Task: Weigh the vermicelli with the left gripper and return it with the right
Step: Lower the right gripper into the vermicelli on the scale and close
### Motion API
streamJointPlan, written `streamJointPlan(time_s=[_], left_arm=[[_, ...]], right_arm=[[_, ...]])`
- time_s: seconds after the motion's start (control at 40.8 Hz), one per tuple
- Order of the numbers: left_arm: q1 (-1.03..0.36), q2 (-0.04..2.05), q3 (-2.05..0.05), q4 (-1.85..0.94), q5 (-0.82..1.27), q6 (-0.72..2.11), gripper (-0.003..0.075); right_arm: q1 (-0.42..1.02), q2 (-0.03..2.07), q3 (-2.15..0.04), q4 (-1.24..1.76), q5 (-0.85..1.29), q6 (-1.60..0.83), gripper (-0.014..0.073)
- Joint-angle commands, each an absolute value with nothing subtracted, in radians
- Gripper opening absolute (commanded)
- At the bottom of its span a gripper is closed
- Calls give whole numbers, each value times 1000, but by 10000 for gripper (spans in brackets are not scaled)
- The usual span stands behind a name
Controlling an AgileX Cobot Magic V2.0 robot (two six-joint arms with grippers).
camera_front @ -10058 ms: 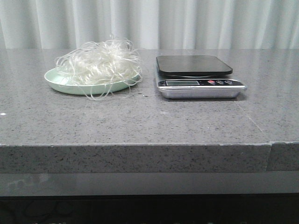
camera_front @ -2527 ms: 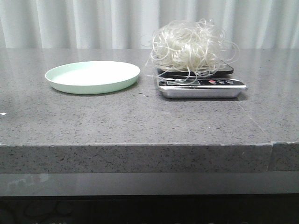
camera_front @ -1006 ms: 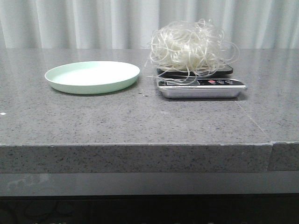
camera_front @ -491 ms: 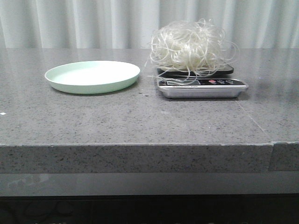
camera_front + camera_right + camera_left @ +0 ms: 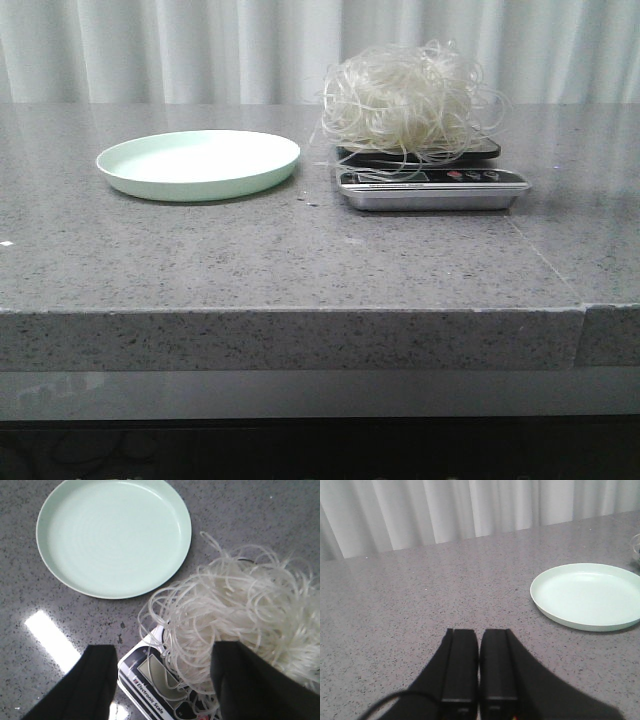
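Note:
I need to next lower my right gripper to the middle of the vermicelli heap (image 5: 402, 115) (image 5: 217, 637), just behind the scale's display, and close it there.
The vermicelli (image 5: 405, 100), a fluffy tangle of thin white strands, lies on the black platform of the electronic scale (image 5: 430, 186) at the table's centre right. It also shows in the right wrist view (image 5: 240, 615), draped over the scale's display (image 5: 159, 676). The pale mint-green plate (image 5: 198, 163) stands bare to the left of the scale; it shows in the left wrist view (image 5: 587, 596) and right wrist view (image 5: 114, 535). My right gripper (image 5: 165, 652) is open above the scale's front edge and the noodles. My left gripper (image 5: 479, 632) is shut and empty over bare table, left of the plate.
The grey speckled stone table (image 5: 300, 250) has its front edge near me, with a seam at the right (image 5: 582, 310). White curtains (image 5: 200, 50) hang behind. Neither arm shows in the front view.
Ten seconds ago the vermicelli lay on the plate; since 2.5 s ago it has rested on the scale. Over the last second nothing has visibly moved in the front view.

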State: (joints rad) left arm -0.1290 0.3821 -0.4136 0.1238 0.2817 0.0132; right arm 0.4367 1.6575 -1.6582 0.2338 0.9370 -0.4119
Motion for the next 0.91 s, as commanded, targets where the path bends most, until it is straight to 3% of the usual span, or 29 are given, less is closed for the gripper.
streamJointPlan(time_s=[0.0, 0.687, 0.785, 0.883], left_arm=[[-126, 387, -440, 126, 204, 10, 138], [-126, 387, -440, 126, 210, 10, 138], [-126, 387, -440, 126, 210, 10, 138], [-126, 387, -440, 126, 210, 10, 138]], right_arm=[[437, 1643, -1695, 228, 933, -430, 512], [437, 1819, -1695, 9, 965, -430, 501], [437, 1823, -1695, 8, 979, -430, 402], [437, 1819, -1695, 8, 993, -430, 167]])
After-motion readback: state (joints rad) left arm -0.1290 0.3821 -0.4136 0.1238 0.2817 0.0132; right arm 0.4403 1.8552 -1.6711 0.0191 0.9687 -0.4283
